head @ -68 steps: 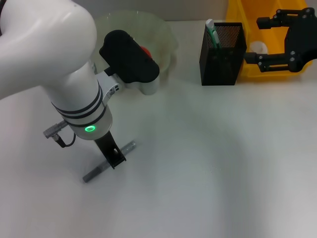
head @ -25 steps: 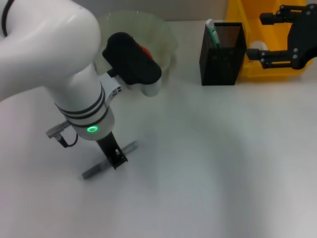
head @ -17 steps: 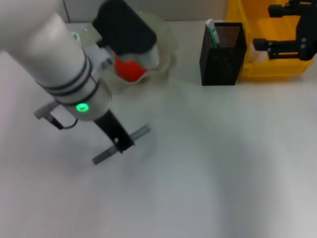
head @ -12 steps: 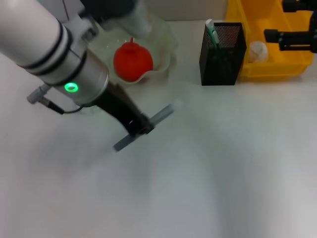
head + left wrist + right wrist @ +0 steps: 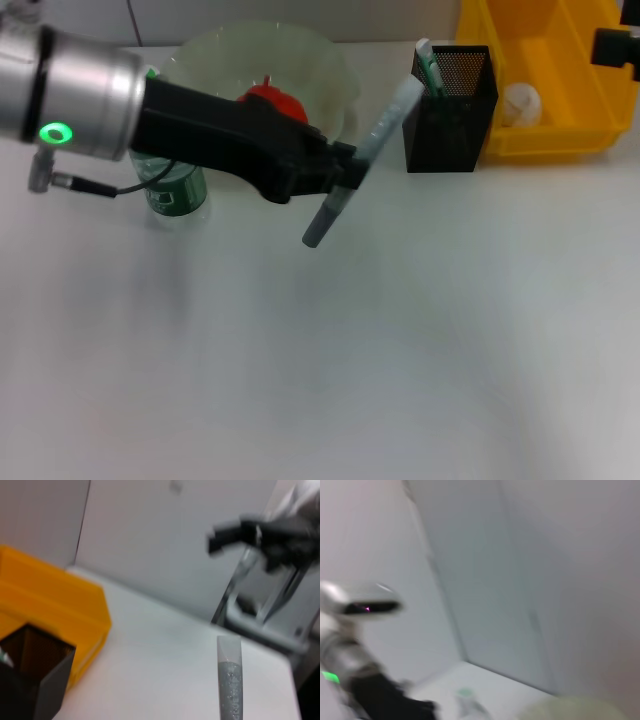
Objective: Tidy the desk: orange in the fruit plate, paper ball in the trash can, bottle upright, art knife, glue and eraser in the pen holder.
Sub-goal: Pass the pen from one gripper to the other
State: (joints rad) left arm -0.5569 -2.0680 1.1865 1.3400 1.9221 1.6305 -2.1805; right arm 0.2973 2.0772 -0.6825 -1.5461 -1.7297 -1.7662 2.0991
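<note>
My right gripper is to grab the grey glue pen next by its end (image 5: 401, 102) nearest the black mesh pen holder, above my left gripper's fingers.
My left gripper (image 5: 338, 176) is shut on the grey glue pen (image 5: 372, 138), holding it tilted in the air just left of the black mesh pen holder (image 5: 452, 110). The glue pen's tip (image 5: 229, 677) shows in the left wrist view, with the pen holder (image 5: 35, 680) to the left of it. A green and white stick (image 5: 428, 66) stands in the holder. The orange (image 5: 272, 100) lies in the pale-green fruit plate (image 5: 220, 50). The bottle (image 5: 176, 192) stands upright behind my left arm. The paper ball (image 5: 520, 98) lies in the yellow trash can (image 5: 560, 140). The eraser is out of view. My right gripper (image 5: 620, 45) sits at the far right edge.
The white desk (image 5: 400, 350) stretches in front of the objects. In the left wrist view the trash can (image 5: 55, 605) stands behind the holder, with the right arm (image 5: 265, 532) blurred beyond it.
My left arm lifted the glue pen off the desk and swung it right toward the pen holder, uncovering the orange and bottle. My right gripper drew back to the right edge.
</note>
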